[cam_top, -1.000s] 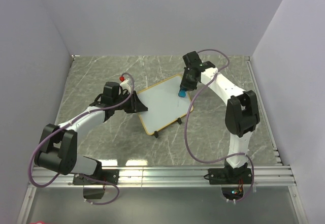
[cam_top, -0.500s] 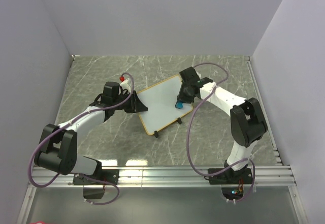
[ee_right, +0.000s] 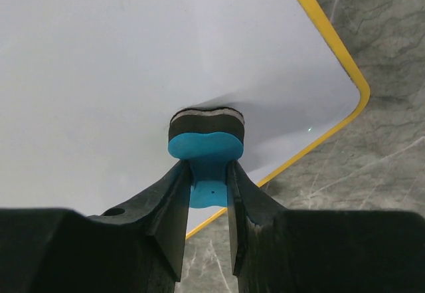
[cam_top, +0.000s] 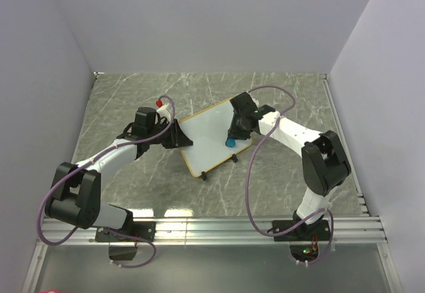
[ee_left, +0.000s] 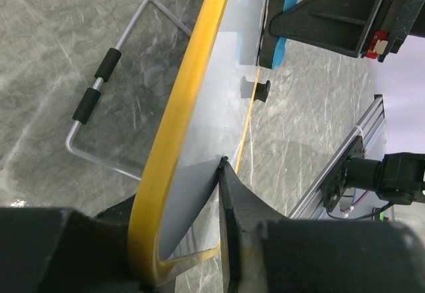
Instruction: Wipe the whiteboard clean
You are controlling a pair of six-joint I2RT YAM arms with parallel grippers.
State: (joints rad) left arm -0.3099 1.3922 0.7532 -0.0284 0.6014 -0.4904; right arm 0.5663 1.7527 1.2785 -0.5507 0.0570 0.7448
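Note:
The blue eraser will go down from my right gripper onto the bare marble table (cam_top: 273, 151) just beyond the whiteboard's lower corner.
The whiteboard (cam_top: 211, 133) is a white board with a thin yellow frame, resting tilted on the marble table. My left gripper (cam_top: 182, 135) is shut on its left edge; in the left wrist view the frame (ee_left: 182, 117) runs between my jaws. My right gripper (cam_top: 232, 137) is shut on a small blue eraser (ee_right: 206, 148) and presses its dark felt pad onto the board's white face (ee_right: 99, 74) near the lower right corner. The eraser also shows in the left wrist view (ee_left: 277, 24). The board face looks clean of marks.
A wire stand with two black feet (ee_left: 98, 84) props the board from behind. A red part of my left arm shows behind my left gripper. The aluminium rail (cam_top: 219, 226) runs along the near edge. Grey walls close the sides.
My right gripper has slid the eraser down and to the left across the board, from the upper right corner toward the lower right edge. The left gripper and board have stayed still.

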